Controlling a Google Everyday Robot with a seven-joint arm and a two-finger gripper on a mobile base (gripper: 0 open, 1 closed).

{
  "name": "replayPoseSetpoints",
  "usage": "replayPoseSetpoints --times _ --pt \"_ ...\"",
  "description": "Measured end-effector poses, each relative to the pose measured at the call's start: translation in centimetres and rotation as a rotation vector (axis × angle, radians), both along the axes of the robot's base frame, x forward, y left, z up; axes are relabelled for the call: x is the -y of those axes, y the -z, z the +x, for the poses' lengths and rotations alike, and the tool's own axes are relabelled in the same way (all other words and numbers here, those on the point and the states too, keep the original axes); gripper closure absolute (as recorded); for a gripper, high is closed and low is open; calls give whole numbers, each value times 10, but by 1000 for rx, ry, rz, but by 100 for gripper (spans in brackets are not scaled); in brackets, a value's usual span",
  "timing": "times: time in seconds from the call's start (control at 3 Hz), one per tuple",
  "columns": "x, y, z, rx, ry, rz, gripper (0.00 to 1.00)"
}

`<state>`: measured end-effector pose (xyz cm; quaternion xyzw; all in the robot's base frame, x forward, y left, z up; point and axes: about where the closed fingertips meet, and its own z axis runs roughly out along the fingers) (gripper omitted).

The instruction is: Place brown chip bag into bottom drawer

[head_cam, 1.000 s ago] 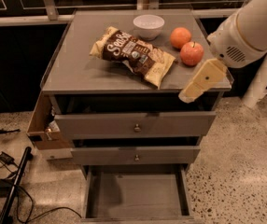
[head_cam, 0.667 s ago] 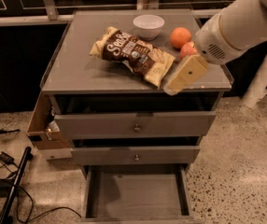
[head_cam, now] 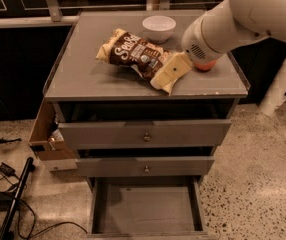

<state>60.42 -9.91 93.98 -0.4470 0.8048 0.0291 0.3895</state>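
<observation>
I should close my gripper on the brown chip bag's end (head_cam: 166, 62) nearest the orange fruit, because the bag must be lifted off the top of the cabinet.
The brown chip bag (head_cam: 132, 54) lies flat on the grey cabinet top (head_cam: 83, 76), in the middle, with white script lettering facing up. My gripper (head_cam: 170, 74), cream-coloured on a white arm (head_cam: 233, 21), reaches in from the right. It sits low over the bag's right end, covering that end; contact is unclear. The bottom drawer (head_cam: 145, 208) is pulled out at floor level, and its plain grey floor shows nothing in it.
A white bowl (head_cam: 158, 28) stands at the back of the top behind the bag. An orange fruit (head_cam: 206, 66) peeks out under the arm. The two upper drawers (head_cam: 145, 134) are slightly out. A cardboard box (head_cam: 44, 136) hangs at the cabinet's left; cables (head_cam: 3, 169) lie on the floor.
The arm has swung left and inward over the cabinet top. The gripper has moved from the right front edge to the bag's right end. The bag has not moved.
</observation>
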Motion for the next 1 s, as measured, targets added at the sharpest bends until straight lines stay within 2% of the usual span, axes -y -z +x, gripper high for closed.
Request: replayPoseSetpoints --times 0.67,1.0 --pt "-37 21 46 -6 -5 46 0" --pt "-53 36 67 -4 -22 44 0"
